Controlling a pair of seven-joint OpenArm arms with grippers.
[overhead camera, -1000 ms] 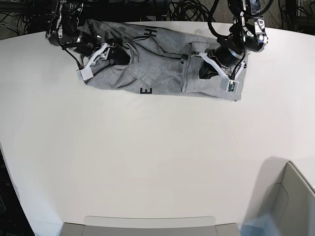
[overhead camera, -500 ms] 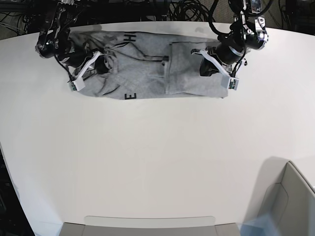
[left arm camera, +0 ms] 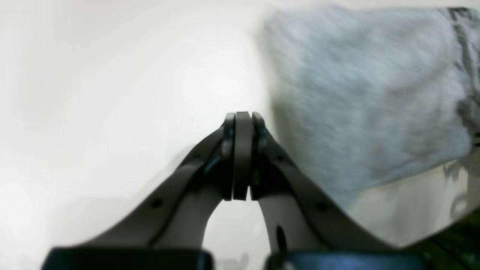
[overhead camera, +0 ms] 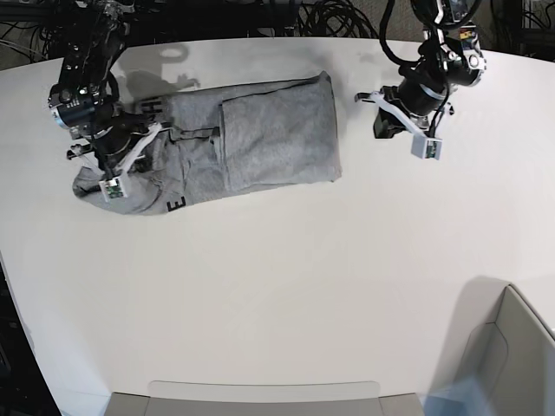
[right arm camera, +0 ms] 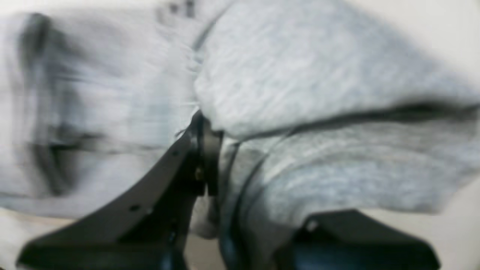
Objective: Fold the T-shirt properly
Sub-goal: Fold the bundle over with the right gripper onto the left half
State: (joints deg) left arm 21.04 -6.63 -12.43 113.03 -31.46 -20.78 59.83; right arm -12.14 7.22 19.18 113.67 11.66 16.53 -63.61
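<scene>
The robot's right gripper needs to release the bunched end of the T-shirt along the folded panel's edge (overhead camera: 335, 154) that is nearest the left gripper.
The light grey T-shirt (overhead camera: 260, 139) lies bunched at the table's back left, a folded panel on its right part and a black letter at its front edge. My right gripper (overhead camera: 134, 162) is shut on the T-shirt's left end. In the right wrist view the T-shirt (right arm camera: 300, 86) drapes over that gripper (right arm camera: 210, 129) and hides one finger. My left gripper (overhead camera: 381, 128) is shut and empty, clear of the T-shirt's right edge. In the left wrist view it (left arm camera: 243, 117) is over bare table with the T-shirt (left arm camera: 367, 93) to its right.
The white table (overhead camera: 286, 286) stretches toward the front. A grey bin (overhead camera: 520, 347) stands at the front right corner. A grey tray edge (overhead camera: 260, 394) lies along the front. Black cables (overhead camera: 329, 17) hang behind the table.
The T-shirt has slid left and toward the front, pulled by my right gripper. My left gripper has stayed shut and now sits beside the T-shirt's right end.
</scene>
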